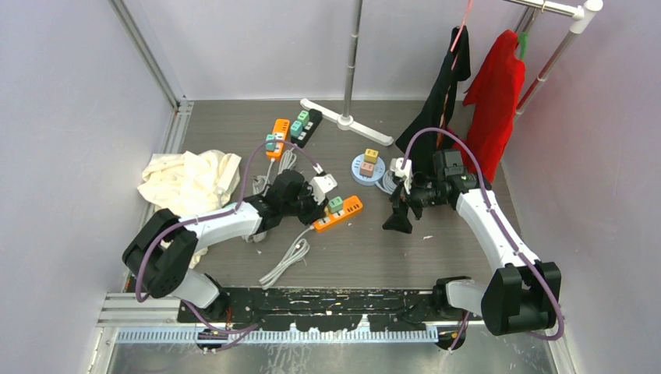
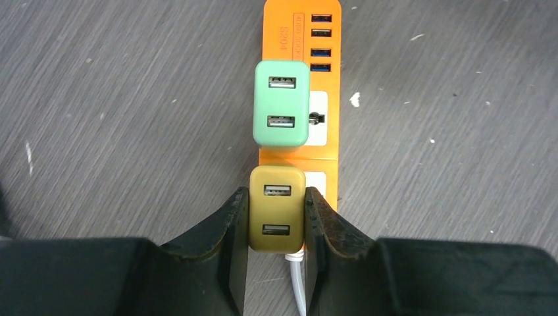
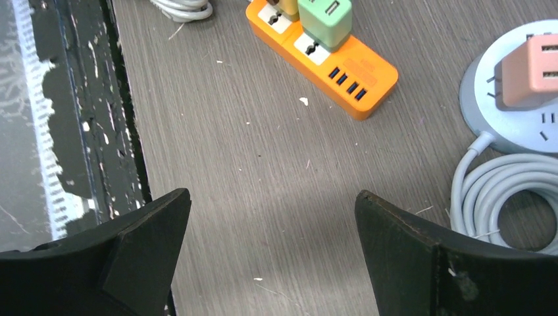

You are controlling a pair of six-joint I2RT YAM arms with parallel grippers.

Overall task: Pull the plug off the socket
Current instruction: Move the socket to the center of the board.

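The orange strip is lying at a slant, away from my right gripper, so next my left gripper pulls it closer and straight before my right gripper takes the green plug (image 1: 335,204).
An orange socket strip (image 2: 326,59) lies on the grey table, also seen from above (image 1: 348,211) and in the right wrist view (image 3: 355,79). Two plugs stand in it: a green plug (image 2: 281,102) and a mustard-yellow plug (image 2: 276,220) at the cable end. My left gripper (image 2: 277,194) is shut on the yellow plug, one black finger (image 2: 231,224) pressed against each side. The plug still sits in the strip. My right gripper (image 3: 273,217) hangs wide open over bare table to the right of the strip, holding nothing.
A round grey socket (image 1: 356,172) with pink and yellow plugs and a coiled cable (image 3: 507,191) sits right of the strip. Behind are a second orange strip (image 1: 278,136), a black strip (image 1: 308,125), a rack foot (image 1: 335,115) and hanging clothes (image 1: 495,93). White cloth (image 1: 187,179) lies left.
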